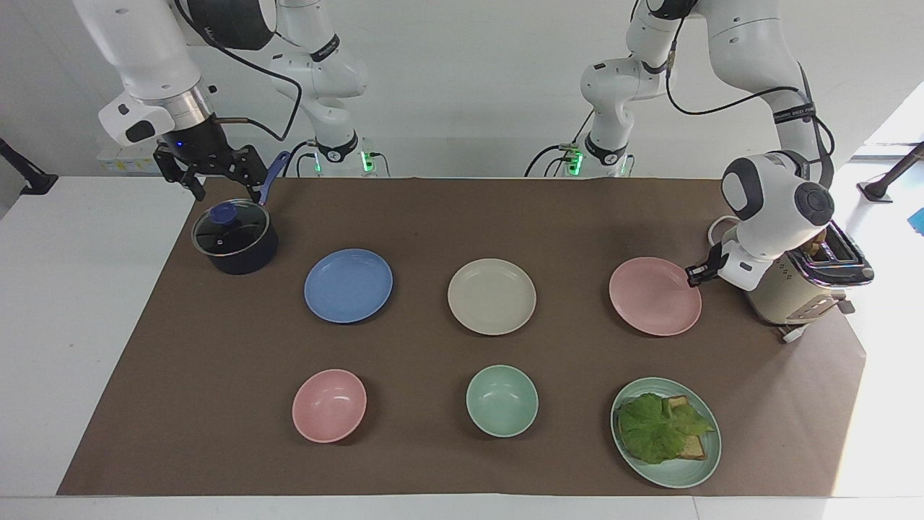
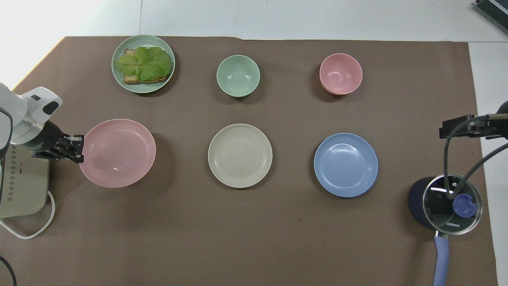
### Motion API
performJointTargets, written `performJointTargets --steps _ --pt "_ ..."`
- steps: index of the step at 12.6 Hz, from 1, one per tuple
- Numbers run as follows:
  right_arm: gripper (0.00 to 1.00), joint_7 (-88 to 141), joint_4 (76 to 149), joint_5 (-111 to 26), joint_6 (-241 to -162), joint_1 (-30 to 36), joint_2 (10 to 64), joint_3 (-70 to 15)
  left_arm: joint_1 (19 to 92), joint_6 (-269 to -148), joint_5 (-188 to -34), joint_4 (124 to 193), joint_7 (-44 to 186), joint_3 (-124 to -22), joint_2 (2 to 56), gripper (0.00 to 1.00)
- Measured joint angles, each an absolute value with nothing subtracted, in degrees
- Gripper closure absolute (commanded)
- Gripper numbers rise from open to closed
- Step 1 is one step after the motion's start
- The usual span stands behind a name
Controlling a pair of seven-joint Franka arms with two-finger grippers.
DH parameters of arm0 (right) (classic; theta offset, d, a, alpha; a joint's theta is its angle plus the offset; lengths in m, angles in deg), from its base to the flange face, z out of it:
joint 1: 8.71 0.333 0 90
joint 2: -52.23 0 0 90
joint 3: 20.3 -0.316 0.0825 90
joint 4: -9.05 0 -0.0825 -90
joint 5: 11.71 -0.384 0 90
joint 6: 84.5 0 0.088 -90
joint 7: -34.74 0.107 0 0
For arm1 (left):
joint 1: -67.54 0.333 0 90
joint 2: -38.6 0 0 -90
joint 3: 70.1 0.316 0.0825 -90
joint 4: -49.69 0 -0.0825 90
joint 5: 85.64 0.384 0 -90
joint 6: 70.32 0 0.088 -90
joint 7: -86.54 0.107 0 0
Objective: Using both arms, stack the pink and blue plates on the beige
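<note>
Next, I set the pink plate down over the middle of the beige plate (image 2: pixel 240 155), next to the blue plate, using my left gripper.
The pink plate (image 1: pixel 653 297) is held by its rim at the left arm's end of the table, a little above the brown mat, with a shadow under it. My left gripper (image 1: pixel 694 274) is shut on that rim, on the side toward the toaster. The beige plate (image 1: pixel 491 296) lies flat at the middle of the mat. Beside it, toward the right arm's end, lies the blue plate (image 1: pixel 348 285). My right gripper (image 1: pixel 226 189) hangs open over the dark pot, holding nothing.
A dark pot with a glass lid (image 1: pixel 234 237) stands under the right gripper. A cream toaster (image 1: pixel 794 289) stands beside the left gripper. Farther from the robots sit a pink bowl (image 1: pixel 329 405), a green bowl (image 1: pixel 502 400) and a green plate (image 1: pixel 678 477) with lettuce and toast.
</note>
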State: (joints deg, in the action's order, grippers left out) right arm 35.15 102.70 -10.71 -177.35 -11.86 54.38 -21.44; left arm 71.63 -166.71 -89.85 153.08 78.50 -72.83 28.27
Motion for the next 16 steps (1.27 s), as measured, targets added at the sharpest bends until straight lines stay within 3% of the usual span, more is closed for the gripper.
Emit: performJointTargets --steps 5,9,10,11,12,16 --pt "0.00 35.1 102.8 -10.7 -177.7 -11.8 54.4 -21.5 55.2 -170.4 -96.2 153.5 62.7 -73.8 28.2 1.00" --pt "0.00 35.1 102.8 -10.7 -177.7 -11.8 54.4 -21.5 46.8 -184.5 -99.1 161.0 61.3 -73.8 27.1 1.00" --pt "0.00 35.1 102.8 -10.7 -177.7 -11.8 54.4 -21.5 45.8 -186.1 -99.7 161.9 61.3 -73.8 26.9 0.86" --pt "0.00 35.1 102.8 -10.7 -177.7 -11.8 54.4 -21.5 45.1 -186.6 -100.2 162.0 61.3 -73.8 26.9 0.35" --pt "0.00 35.1 102.8 -10.7 -177.7 -11.8 54.4 -21.5 44.5 -186.7 -100.6 161.9 61.2 -73.8 27.0 0.00" --pt "0.00 35.1 102.9 -10.7 -177.7 -11.8 54.4 -21.5 44.1 -186.9 -100.7 161.9 61.0 -73.2 27.3 0.00"
